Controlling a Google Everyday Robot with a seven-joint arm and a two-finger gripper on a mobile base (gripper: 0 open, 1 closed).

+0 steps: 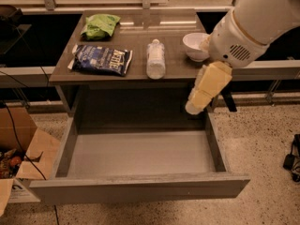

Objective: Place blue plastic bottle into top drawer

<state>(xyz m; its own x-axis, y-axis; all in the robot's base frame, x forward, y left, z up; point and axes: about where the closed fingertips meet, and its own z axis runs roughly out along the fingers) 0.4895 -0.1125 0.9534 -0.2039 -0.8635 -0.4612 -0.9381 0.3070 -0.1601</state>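
The bottom end (155, 71) of the plastic bottle, opposite the bottle's white cap, will be gripped by my gripper.
The plastic bottle (155, 59), clear and pale with a white cap, lies on its side in the middle of the grey table top (136, 48). The top drawer (140, 187) is pulled out wide under the table, and its light grey floor is bare. My gripper (196, 105) hangs from the white arm (253, 18) at the right. It is by the table's front right corner, higher than the table top and to the right of the bottle. It holds nothing that I can see.
A dark blue chip bag (101, 59) and a green bag (99, 26) lie on the table's left half. A white bowl (195, 45) stands at its right, partly behind my arm. A cardboard box (23, 161) sits on the floor at the left.
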